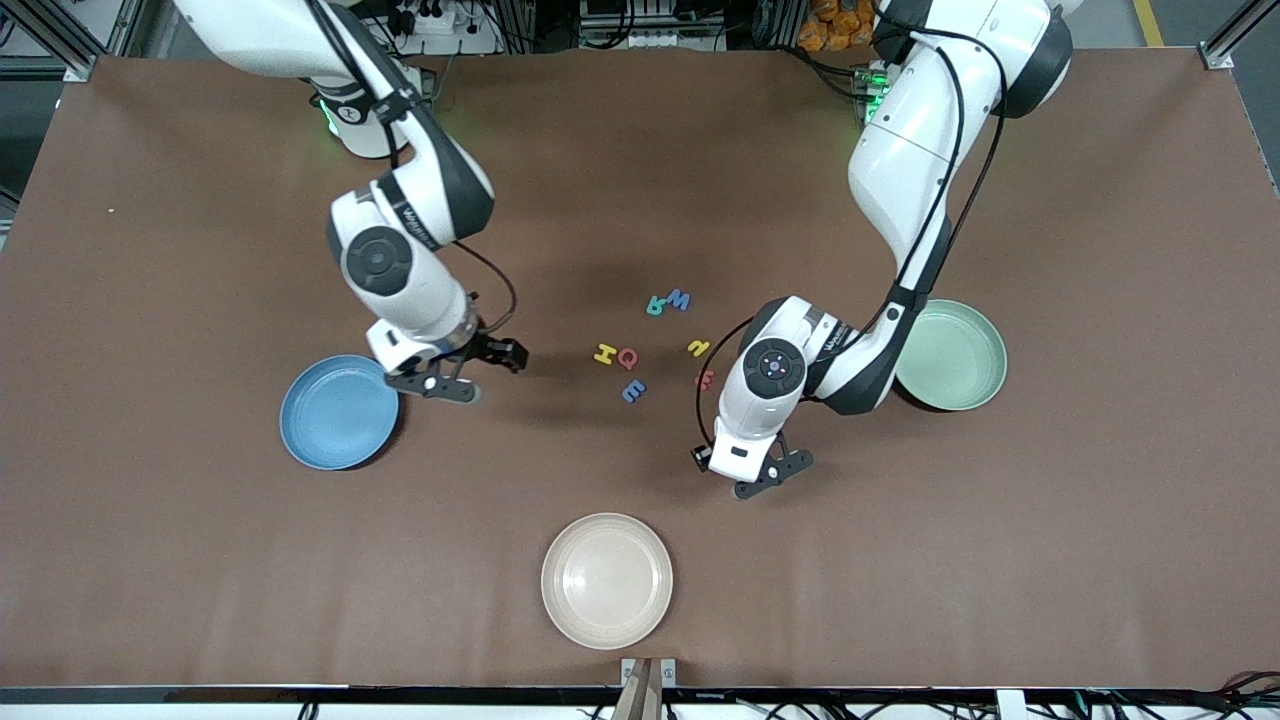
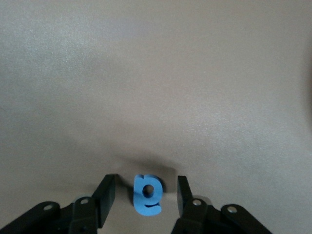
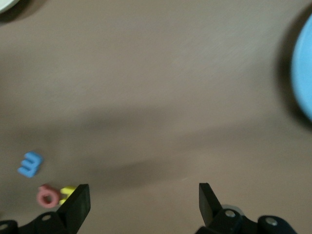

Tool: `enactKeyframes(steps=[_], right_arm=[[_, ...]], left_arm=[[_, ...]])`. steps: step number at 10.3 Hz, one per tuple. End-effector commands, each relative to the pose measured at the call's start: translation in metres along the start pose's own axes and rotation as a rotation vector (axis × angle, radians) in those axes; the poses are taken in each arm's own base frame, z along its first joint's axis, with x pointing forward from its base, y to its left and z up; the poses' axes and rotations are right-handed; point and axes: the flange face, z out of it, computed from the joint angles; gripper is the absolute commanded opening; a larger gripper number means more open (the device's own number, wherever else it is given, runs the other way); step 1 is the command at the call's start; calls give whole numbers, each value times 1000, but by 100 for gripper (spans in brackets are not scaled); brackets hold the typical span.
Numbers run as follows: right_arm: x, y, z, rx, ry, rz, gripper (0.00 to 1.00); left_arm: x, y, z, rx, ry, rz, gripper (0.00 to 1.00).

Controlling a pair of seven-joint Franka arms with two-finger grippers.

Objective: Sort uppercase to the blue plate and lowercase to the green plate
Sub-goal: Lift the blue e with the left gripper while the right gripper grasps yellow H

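The robot's right gripper should next move to the yellow H beside the red Q and close on the outer sides of its legs (image 1: 606,354) (image 3: 67,191).
A blue rounded lowercase letter (image 2: 147,195) lies on the table between the fingers of my left gripper (image 2: 146,188). The jaws are open, with a gap on each side of it. In the front view that gripper (image 1: 772,476) hides this letter. The other letters lie in a loose cluster: teal R (image 1: 655,305), blue W (image 1: 679,299), yellow H (image 1: 604,353), red Q (image 1: 628,357), blue capital E (image 1: 633,391), yellow lowercase (image 1: 698,347), red lowercase (image 1: 705,379). My right gripper (image 1: 480,372) is open and empty beside the blue plate (image 1: 338,412). The green plate (image 1: 955,356) sits partly under the left arm.
A cream plate (image 1: 607,580) sits near the table's front edge, nearer to the front camera than the cluster. In the right wrist view the blue plate (image 3: 304,73), the light-blue letter (image 3: 30,164) and the red Q (image 3: 47,196) show around the open right gripper (image 3: 144,204).
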Motion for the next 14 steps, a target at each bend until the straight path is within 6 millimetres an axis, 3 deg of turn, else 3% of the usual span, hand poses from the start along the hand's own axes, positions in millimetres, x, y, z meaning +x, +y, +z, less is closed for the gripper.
enactKeyframes(steps=[1,4,6,10,14], right_arm=[[-30,-43,32,8,4,35,97],[-80,-94,49,-46,62,-229,96],[-95,-103,55,-53,48,-506,94],[-92,-102,64,-57,40,-1012,91],[-92,-110,100,-62,77,-1334,85]], left_arm=[[1,6,0,-4,32,-18,53],[-7,9,6,0,28,-17,49],[-8,10,6,0,27,-18,45],[-8,8,8,5,26,-9,30],[-7,6,10,10,26,2,15]])
